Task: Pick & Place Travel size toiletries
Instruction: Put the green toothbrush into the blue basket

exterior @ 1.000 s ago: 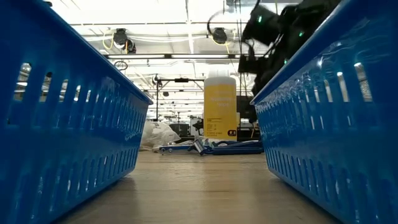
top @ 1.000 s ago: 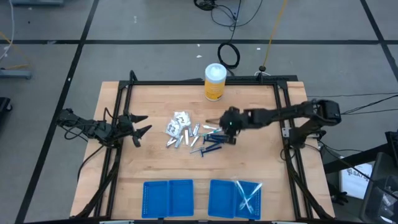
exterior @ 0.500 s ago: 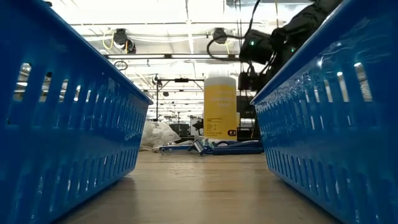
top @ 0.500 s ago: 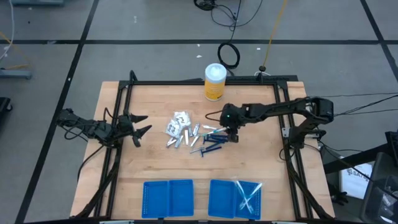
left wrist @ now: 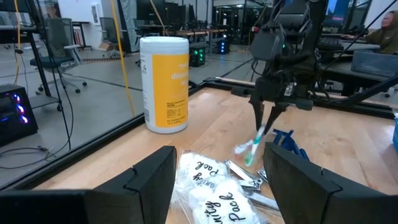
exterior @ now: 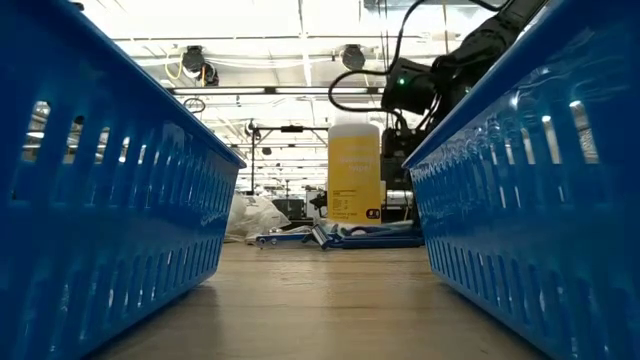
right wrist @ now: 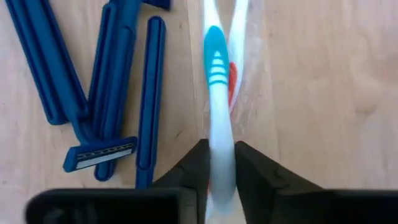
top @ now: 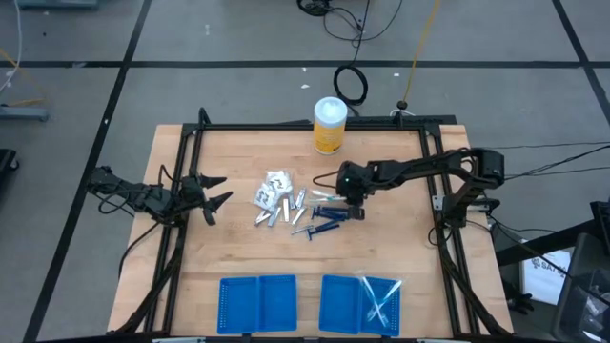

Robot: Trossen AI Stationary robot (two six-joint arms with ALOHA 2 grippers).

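Note:
Next, my right gripper puts the teal-striped brush down and takes it nearer its teal stripe (right wrist: pixel 216 55), because the brush slants down, pinched by the end of its handle.
The toiletries lie in a heap mid-table: white packets (top: pixel 274 186), short silver pieces (top: pixel 286 211), dark blue razor-like sticks (top: pixel 324 215) (right wrist: pixel 118 93) and clear-wrapped brushes. My right gripper (top: pixel 355 202) (right wrist: pixel 217 168) stands over the heap's right side, shut on a white brush with a teal stripe (right wrist: pixel 216 68). A second brush with an orange mark (right wrist: pixel 235 74) lies on the wood beneath it. My left gripper (top: pixel 217 195) (left wrist: pixel 221 180) waits open at the table's left edge. My right gripper pinches the teal-striped brush between its two fingers (right wrist: pixel 198 163), on the handle (right wrist: pixel 217 140). The fingers come from above, pointing down (left wrist: pixel 266 124). The brush slants down from the fingertips, its lower end (left wrist: pixel 244 152) by the heap; whether it is clear of the table, I cannot tell.
A yellow canister with a white lid (top: pixel 330 126) stands at the far edge. Two blue trays sit at the near edge: the left one (top: pixel 257 305), and the right one (top: pixel 338 305), which holds clear-wrapped brushes (top: pixel 381 300). Bare wood lies between heap and trays.
My right gripper has come down toward the heap's blue sticks and brushes and shifted slightly toward the table's left, its arm folding back. My left arm has kept still.

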